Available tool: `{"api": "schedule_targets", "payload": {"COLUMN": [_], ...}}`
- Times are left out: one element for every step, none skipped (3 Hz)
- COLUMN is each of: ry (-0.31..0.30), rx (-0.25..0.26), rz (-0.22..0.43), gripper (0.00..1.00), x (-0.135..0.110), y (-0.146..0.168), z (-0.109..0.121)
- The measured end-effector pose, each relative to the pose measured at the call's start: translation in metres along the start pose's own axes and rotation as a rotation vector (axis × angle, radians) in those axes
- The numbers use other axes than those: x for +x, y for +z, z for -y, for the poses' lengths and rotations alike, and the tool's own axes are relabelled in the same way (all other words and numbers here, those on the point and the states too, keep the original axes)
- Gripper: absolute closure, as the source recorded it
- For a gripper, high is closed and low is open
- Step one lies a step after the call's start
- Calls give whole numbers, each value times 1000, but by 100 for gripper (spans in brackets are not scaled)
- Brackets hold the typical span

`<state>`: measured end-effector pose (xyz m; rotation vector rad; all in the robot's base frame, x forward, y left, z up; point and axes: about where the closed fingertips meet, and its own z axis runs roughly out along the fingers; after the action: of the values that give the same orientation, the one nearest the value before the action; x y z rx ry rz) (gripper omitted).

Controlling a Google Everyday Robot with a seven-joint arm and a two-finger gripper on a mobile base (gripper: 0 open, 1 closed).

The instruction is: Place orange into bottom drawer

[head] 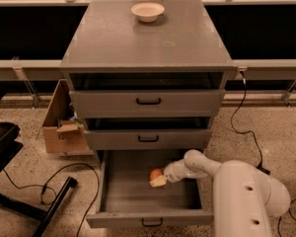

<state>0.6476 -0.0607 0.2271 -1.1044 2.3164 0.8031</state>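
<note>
Next, I release the orange on the bottom drawer's grey bottom near the middle (157,184), straight behind the drawer's handle. The orange is held low over the drawer floor.
The bottom drawer (130,194) is pulled out, its grey inside showing. The orange (155,174) sits at the tip of my gripper (158,179), inside the drawer toward its middle right. The gripper reaches in from the right on the white arm (197,164) and is shut on the orange, holding it low over the drawer floor. I cannot tell whether the orange touches the floor.
A cream bowl (147,11) stands on the cabinet top (148,43). The two upper drawers (148,102) are nearly closed. A cardboard box (61,130) stands left of the cabinet. Cables (64,177) and a black chair base (19,201) lie on the floor at left.
</note>
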Motion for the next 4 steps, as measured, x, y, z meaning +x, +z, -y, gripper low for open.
{"api": "schedule_targets", "payload": {"ry": [-8,36,82,84], "rx": [7,26,38,37], "rz": [-47,-107,-121,-122], "gripper": [100,100,100,74], "x": [11,40,63,64], "y": [17,41,55,56], "z": [11,21,28,27]}}
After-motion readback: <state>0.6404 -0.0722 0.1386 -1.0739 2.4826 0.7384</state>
